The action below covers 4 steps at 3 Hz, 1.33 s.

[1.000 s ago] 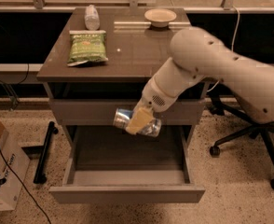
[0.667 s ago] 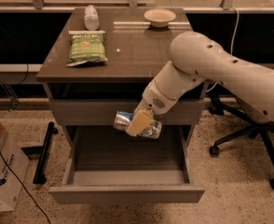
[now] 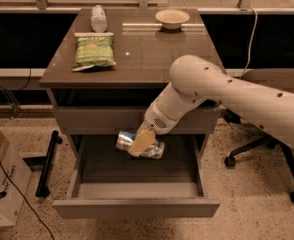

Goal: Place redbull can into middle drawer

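Observation:
The robot's gripper needs to let go of the redbull can on the middle of the open drawer's dark bottom (image 3: 150, 173).
The middle drawer (image 3: 137, 206) stands pulled open at the front of the brown cabinet, its dark floor bare. My gripper (image 3: 140, 144) reaches down from the white arm and is shut on the redbull can (image 3: 124, 140). The silver-and-blue can lies sideways in the tan fingers (image 3: 142, 140). It hangs well above the drawer floor, in front of the closed upper drawer front.
On the cabinet top lie a green snack bag (image 3: 93, 51), a clear plastic bottle (image 3: 98, 18) and a small bowl (image 3: 172, 17). An office chair base (image 3: 267, 149) stands to the right. A cardboard box (image 3: 2, 184) and a black stand (image 3: 47, 164) are at the left.
The gripper with the can has moved down a little, deeper over the open drawer.

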### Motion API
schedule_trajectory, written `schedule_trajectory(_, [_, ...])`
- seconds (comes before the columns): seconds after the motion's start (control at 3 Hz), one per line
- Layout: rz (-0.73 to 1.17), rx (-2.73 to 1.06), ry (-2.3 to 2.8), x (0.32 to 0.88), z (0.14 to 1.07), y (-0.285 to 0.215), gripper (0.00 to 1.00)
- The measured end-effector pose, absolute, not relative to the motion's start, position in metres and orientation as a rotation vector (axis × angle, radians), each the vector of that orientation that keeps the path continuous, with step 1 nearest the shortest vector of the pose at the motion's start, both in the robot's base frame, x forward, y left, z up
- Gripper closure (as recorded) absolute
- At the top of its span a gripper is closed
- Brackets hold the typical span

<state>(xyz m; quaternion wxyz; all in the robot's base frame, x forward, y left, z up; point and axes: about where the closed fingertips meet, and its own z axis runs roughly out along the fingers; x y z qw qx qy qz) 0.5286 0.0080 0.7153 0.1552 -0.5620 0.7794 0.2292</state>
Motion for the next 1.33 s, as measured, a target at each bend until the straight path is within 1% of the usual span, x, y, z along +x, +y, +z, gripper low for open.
schedule_trajectory(0.67, [0.813, -1.478, 2.336, 0.539, 0.607, 0.008, 1.0])
schedule_trajectory(1.0, [0.932, -1.405, 2.385, 0.545, 0.543, 0.002, 1.0])
schedule_trajectory(1.33, [0.937, -1.406, 2.387, 0.543, 0.541, 0.003, 1.0])
